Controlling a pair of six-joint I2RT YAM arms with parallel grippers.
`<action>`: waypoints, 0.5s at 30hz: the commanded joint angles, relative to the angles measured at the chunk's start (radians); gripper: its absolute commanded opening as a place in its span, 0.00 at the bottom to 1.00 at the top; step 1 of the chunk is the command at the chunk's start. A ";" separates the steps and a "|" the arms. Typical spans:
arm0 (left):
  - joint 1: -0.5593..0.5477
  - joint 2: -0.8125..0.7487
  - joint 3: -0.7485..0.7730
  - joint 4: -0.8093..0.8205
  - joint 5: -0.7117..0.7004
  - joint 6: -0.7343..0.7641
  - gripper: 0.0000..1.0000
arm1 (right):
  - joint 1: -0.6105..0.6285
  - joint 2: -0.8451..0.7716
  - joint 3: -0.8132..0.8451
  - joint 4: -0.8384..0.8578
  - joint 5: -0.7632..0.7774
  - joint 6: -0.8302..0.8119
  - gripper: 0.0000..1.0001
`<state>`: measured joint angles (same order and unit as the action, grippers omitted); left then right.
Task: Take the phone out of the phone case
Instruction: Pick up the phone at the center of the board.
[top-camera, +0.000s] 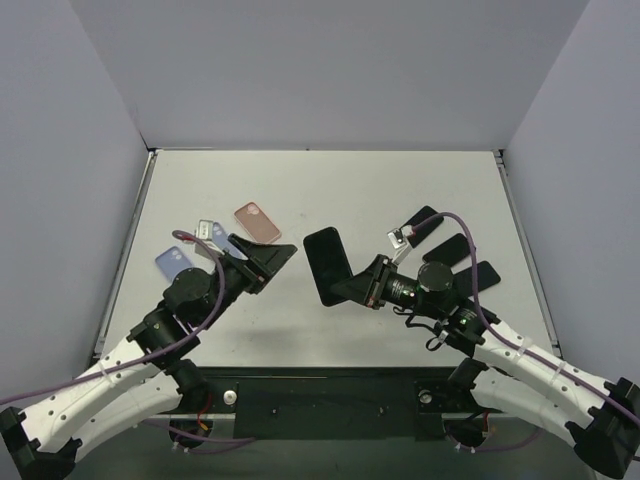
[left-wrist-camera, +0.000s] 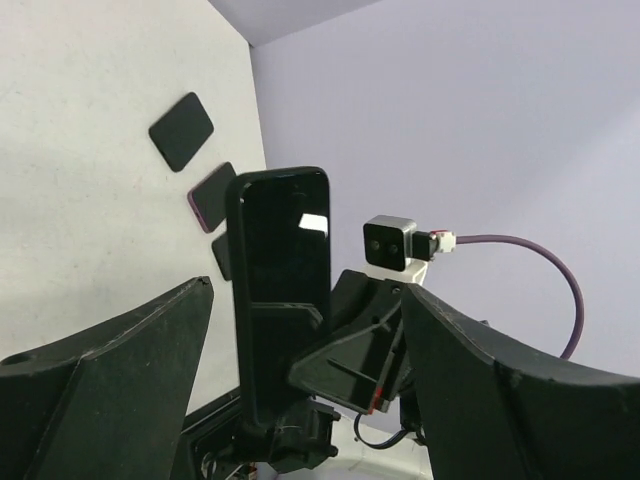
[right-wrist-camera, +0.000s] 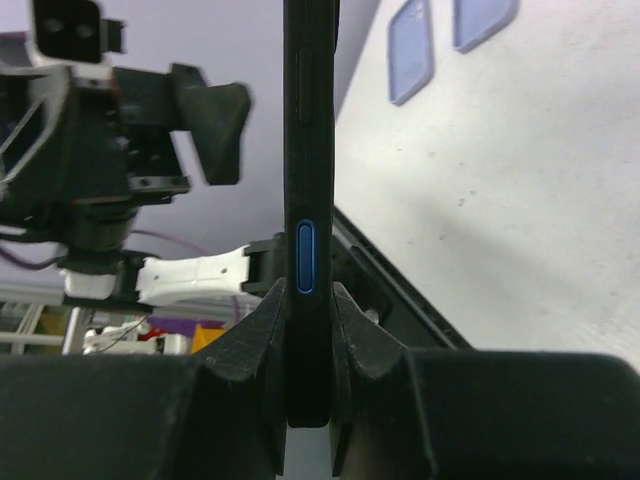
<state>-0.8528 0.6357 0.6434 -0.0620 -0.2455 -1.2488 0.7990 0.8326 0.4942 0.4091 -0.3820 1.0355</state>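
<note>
I am clamping phone and case together at their lower end with my right gripper, so next I take their upper end (top-camera: 320, 242) with my left gripper before my right gripper peels the case's corner.
A black phone (top-camera: 326, 265) with a thick black case rim stands on edge above the middle of the table. My right gripper (top-camera: 372, 285) is shut on its lower end. In the right wrist view the phone's edge (right-wrist-camera: 308, 150) with a blue side button rises between the right gripper's (right-wrist-camera: 308, 300) two fingers. My left gripper (top-camera: 275, 258) is open and empty, just left of the phone and pointing at it. In the left wrist view the phone's screen (left-wrist-camera: 282, 260) faces the camera, beyond the left gripper's (left-wrist-camera: 308, 292) spread fingers and apart from them.
A pink case (top-camera: 257, 222) and two pale blue cases (top-camera: 174, 262) (top-camera: 222, 238) lie on the table at the left. Three black phones or cases (top-camera: 425, 220) (top-camera: 447, 248) (top-camera: 478, 275) lie at the right, under the right arm. Grey walls enclose the table.
</note>
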 joint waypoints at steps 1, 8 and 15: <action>0.006 0.071 0.018 0.214 0.109 0.041 0.87 | -0.004 -0.069 0.072 0.152 -0.107 0.070 0.00; 0.015 0.228 0.030 0.496 0.291 0.022 0.77 | 0.011 -0.032 0.109 0.269 -0.161 0.132 0.00; 0.107 0.308 0.128 0.447 0.511 0.017 0.05 | 0.014 -0.044 0.234 0.023 -0.196 -0.028 0.00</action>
<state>-0.8143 0.9325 0.6930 0.3279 0.0956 -1.2556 0.8040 0.8158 0.5701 0.4923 -0.5182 1.1553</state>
